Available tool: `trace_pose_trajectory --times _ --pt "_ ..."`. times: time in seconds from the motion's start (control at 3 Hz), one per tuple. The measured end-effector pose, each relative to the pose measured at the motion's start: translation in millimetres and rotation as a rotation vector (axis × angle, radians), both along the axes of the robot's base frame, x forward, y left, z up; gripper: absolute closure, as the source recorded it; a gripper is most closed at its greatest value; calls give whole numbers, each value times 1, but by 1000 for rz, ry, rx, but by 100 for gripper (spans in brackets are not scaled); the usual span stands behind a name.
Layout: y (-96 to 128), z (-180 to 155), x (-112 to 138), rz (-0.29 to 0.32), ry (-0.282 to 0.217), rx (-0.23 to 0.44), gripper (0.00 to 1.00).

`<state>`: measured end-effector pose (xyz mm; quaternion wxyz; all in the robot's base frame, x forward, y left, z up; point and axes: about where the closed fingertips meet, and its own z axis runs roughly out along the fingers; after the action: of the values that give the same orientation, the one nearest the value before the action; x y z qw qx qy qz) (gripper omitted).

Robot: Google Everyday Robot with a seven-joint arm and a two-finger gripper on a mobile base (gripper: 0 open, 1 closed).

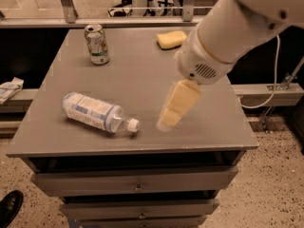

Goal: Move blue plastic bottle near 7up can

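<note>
I will next grip the blue plastic bottle's body, closing my gripper on the bottle's body [106, 116] near its white cap.
The blue plastic bottle [96, 113] lies on its side on the grey table [142, 75], front left, its white cap pointing right. The 7up can [97, 43] stands upright at the back left, well apart from the bottle. My gripper [175, 106] hangs from the white arm above the front middle of the table, a short way right of the bottle's cap and not touching it. It holds nothing that I can see.
A yellow sponge [171, 39] lies at the back of the table, right of the can. Drawers [137, 186] sit under the tabletop. A white cable [268, 80] runs at the right. A black shoe [9, 208] shows on the floor at the lower left.
</note>
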<state>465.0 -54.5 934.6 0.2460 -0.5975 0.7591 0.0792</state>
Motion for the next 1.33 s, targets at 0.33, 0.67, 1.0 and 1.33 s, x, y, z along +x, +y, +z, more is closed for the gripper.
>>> trace_pose_trajectory --times 0.33,0.67,1.0,1.33 --pt "36 -12 2 4 13 48 0" --pt "65 -26 3 1 34 98 0" --pt "93 -46 3 -3 58 154 0" --pt "107 -58 6 -7 60 186 0"
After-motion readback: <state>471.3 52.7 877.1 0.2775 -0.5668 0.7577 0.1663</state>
